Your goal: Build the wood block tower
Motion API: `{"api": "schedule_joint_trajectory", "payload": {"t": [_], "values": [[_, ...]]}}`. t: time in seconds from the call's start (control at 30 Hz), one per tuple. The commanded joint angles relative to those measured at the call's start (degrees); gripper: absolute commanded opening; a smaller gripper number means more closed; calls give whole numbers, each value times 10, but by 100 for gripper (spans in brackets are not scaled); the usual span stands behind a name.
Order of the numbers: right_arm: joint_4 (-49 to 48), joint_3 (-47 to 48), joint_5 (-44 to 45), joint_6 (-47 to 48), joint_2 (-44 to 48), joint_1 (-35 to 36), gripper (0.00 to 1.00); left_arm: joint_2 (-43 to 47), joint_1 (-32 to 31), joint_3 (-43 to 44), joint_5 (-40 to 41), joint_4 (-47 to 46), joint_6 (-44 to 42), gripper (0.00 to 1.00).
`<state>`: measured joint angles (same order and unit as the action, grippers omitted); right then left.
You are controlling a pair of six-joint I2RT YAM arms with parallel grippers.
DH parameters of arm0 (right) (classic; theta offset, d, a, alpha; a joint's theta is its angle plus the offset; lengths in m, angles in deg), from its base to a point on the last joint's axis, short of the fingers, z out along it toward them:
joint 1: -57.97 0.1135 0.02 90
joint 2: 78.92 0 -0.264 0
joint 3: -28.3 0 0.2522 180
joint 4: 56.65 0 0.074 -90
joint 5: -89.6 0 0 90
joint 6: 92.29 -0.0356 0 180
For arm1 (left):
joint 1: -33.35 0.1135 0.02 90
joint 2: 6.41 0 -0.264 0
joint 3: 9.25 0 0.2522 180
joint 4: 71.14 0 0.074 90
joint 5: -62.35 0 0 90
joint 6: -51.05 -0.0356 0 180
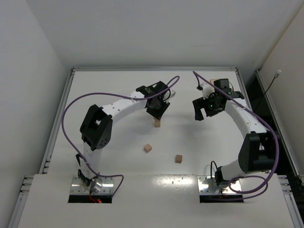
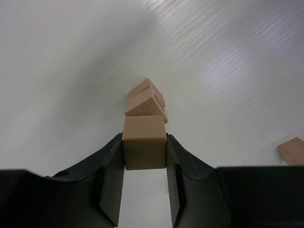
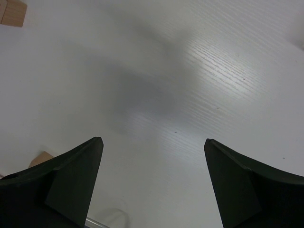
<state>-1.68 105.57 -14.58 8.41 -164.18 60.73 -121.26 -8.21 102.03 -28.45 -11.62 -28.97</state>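
The robot's left gripper should release the small wooden cube on top of the stack of two cubes (image 1: 157, 124).
My left gripper (image 1: 156, 113) is shut on a small light-brown wooden cube (image 2: 144, 147) and holds it just above a stack of two cubes (image 2: 146, 107). In the top view that stack (image 1: 157, 123) stands right below the gripper. Two more cubes lie loose on the table, one (image 1: 148, 148) in front of the stack and one (image 1: 178, 158) further right. One loose cube (image 2: 292, 151) shows at the right edge of the left wrist view. My right gripper (image 1: 199, 114) is open and empty above bare table (image 3: 153, 141). In its view one cube (image 3: 12, 12) sits at the top left.
The white table (image 1: 118, 156) has a raised metal rim (image 1: 152, 69) at the back and sides. A purple cable loops over each arm. A small tan thing (image 1: 213, 81) lies behind the right wrist. A cube corner (image 3: 42, 159) peeks out beside the right gripper's left finger.
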Motion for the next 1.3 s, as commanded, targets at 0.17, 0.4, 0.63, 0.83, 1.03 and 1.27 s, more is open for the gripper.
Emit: {"api": "schedule_joint_trajectory", "payload": {"t": [0.17, 0.4, 0.63, 0.83, 1.03, 1.27], "values": [[-10, 14, -17, 5, 1, 3, 85, 21, -10, -6, -6, -6, 9, 0], [-10, 14, -17, 5, -4, 3, 85, 5, -10, -6, -6, -6, 9, 0], [-10, 21, -17, 10, -16, 3, 85, -6, -10, -6, -17, -11, 4, 0], [-10, 21, -17, 10, -16, 3, 85, -12, -10, -11, -17, -11, 4, 8], [-10, 27, -17, 10, -21, 3, 85, -18, -10, -11, -17, -11, 4, 17], [-10, 27, -17, 10, -21, 3, 84, -24, -10, -11, -17, -18, 4, 17]]}}
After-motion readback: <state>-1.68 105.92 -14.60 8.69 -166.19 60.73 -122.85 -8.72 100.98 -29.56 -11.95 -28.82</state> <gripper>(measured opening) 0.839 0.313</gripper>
